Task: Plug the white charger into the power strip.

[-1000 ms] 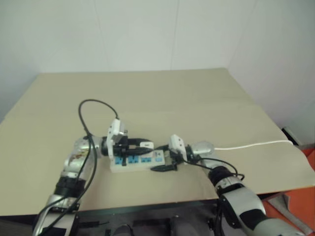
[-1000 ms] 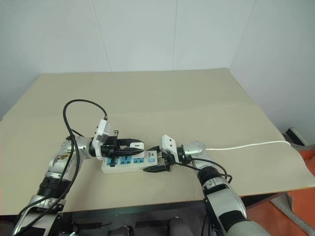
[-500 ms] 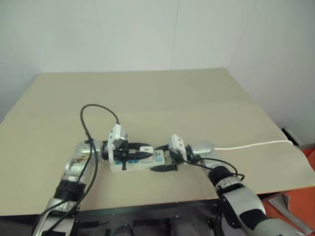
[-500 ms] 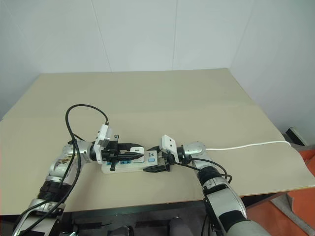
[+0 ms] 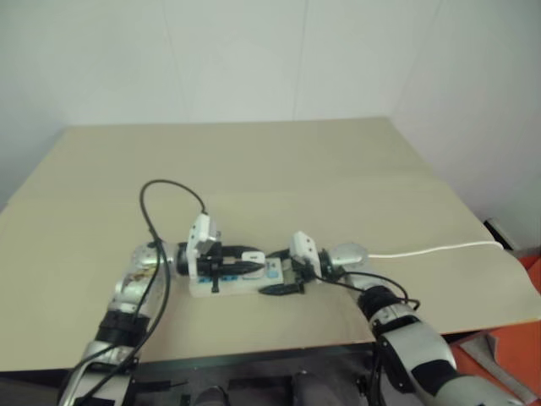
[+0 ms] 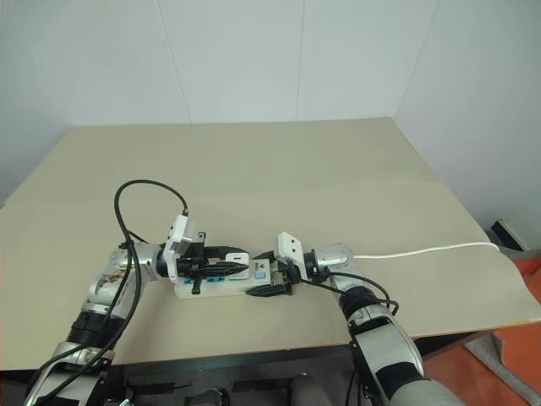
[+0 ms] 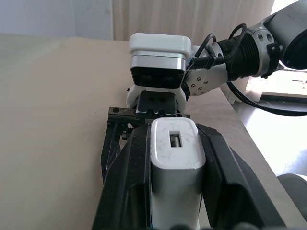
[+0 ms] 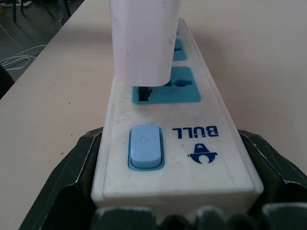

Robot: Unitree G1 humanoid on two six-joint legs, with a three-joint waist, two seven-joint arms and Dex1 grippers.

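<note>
My left gripper is to let go of the white charger once it is pushed fully into the power strip's socket [image 5: 248, 271] nearest the blue switch.
The power strip [image 8: 201, 163] lies near the table's front edge, a white bar with blue sockets [image 8: 184, 88] and a blue switch [image 8: 145, 146]. My right gripper [image 5: 277, 271] is shut on its switch end, one black finger [image 8: 72, 167] on each side. The white charger [image 7: 175, 158] stands upright over the socket nearest the switch. Its prongs are not yet in the slots, and a gap remains under its body [image 8: 144, 38]. My left gripper [image 7: 175, 132] lies level above the strip and is shut on the charger. Its fingers [image 7: 129, 177] hide most of the other sockets.
The strip's thin white cord [image 5: 431, 250] runs right across the tan table [image 5: 321, 178] to its right edge. A black cable [image 5: 165, 190] loops up over my left forearm. White walls stand behind the table, and its front edge is close below the strip.
The left gripper and the charger sit slightly lower on the strip, hiding more of the blue sockets. The right gripper and the strip have kept still.
</note>
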